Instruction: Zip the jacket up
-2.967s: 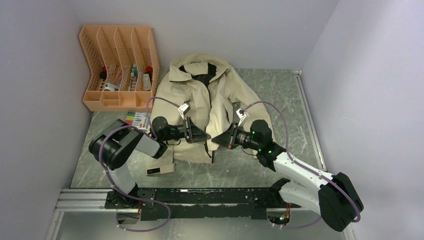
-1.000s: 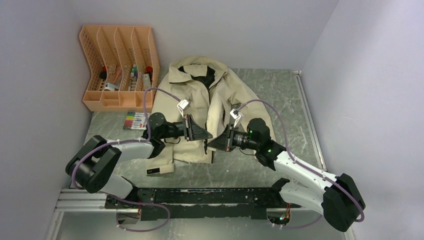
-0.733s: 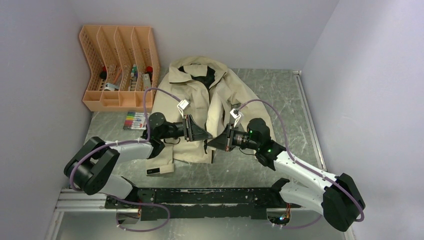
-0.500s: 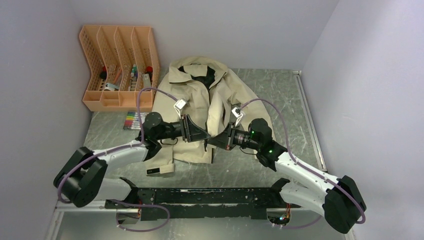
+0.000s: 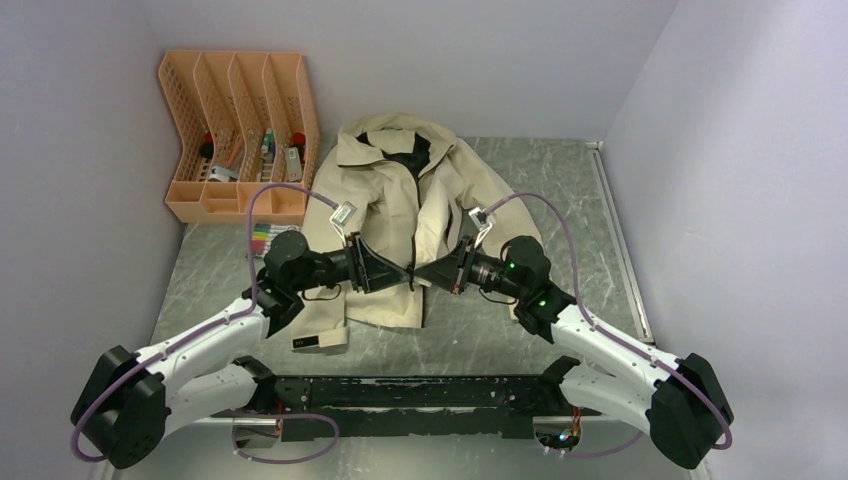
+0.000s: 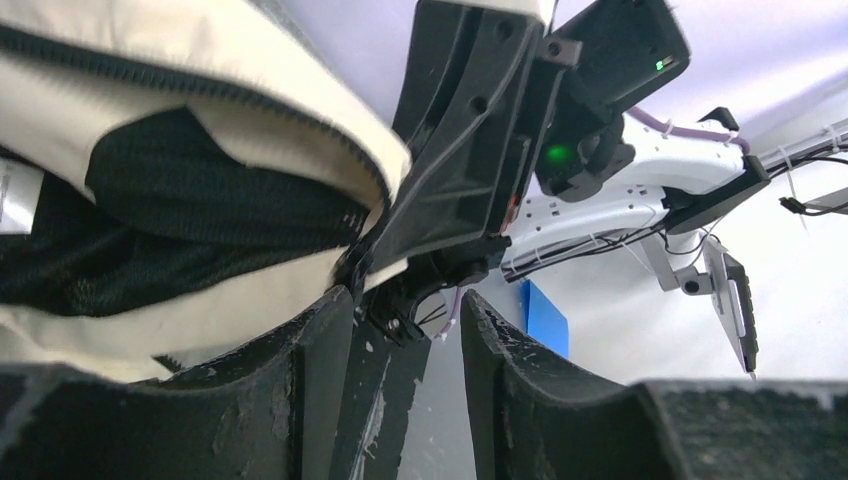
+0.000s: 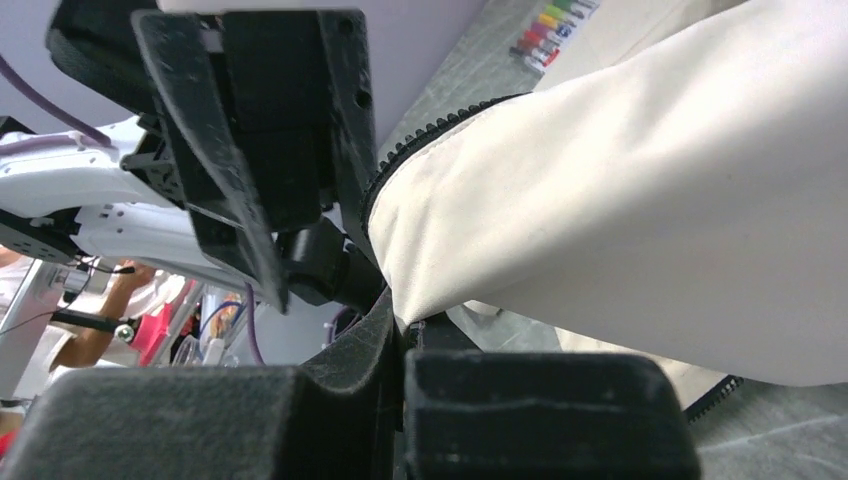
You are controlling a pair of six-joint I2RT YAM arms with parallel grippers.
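Observation:
Next, I move my left gripper nearer the hem and close it on that end [image 5: 411, 286], because the zipper's black lower end hangs beside that gripper's finger, outside its gap.
The beige jacket [image 5: 385, 190] lies flat on the table, collar at the far side, its front open and showing dark lining. My right gripper [image 5: 428, 272] is shut on the lower front edge of the jacket's right panel, by the dark zipper teeth [image 7: 440, 130], and holds that corner up a little [image 7: 400, 335]. My left gripper [image 5: 398, 274] faces it tip to tip at the jacket's bottom centre. Its fingers [image 6: 320, 380] are apart, next to the left panel's zipper edge [image 6: 200, 90] and black mesh lining. Whether it touches the fabric is hidden.
An orange file organizer [image 5: 240, 130] with small items stands at the back left. A pack of coloured markers [image 5: 265, 238] lies left of the jacket. The jacket's beige sleeve cuff, with a black tab, lies by its near left corner. The black mounting rail [image 5: 400, 392] runs along the near edge.
My left arm has risen and stretched out to the left and its wrist has drawn back slightly. Both gripper tips still meet at the jacket's bottom centre. The right gripper has also risen.

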